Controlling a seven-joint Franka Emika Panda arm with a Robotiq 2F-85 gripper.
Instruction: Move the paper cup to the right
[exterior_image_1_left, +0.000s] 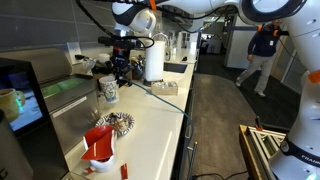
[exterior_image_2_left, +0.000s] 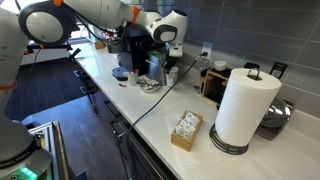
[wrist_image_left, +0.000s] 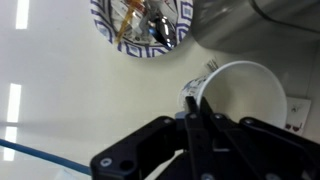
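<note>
The robot's gripper needs to set the paper cup down on the counter (exterior_image_1_left: 132, 94) close beside the box of packets.
The paper cup (wrist_image_left: 245, 95) is small and white, and the wrist view looks down into its open mouth. My gripper (wrist_image_left: 197, 102) is shut, with its fingers pinched on the cup's rim wall. In both exterior views the cup (exterior_image_1_left: 109, 91) (exterior_image_2_left: 155, 68) hangs under the gripper (exterior_image_1_left: 117, 74) (exterior_image_2_left: 168, 71), at or just above the counter. Whether it touches the surface I cannot tell.
A patterned plate (wrist_image_left: 140, 25) (exterior_image_1_left: 120, 122) with small items lies beside the cup. A tall paper towel roll (exterior_image_1_left: 153, 58) (exterior_image_2_left: 243, 108) and a red container (exterior_image_1_left: 99, 145) stand on the counter. A box of packets (exterior_image_2_left: 186, 130) sits near the roll. A cable (exterior_image_1_left: 160, 100) crosses the counter.
</note>
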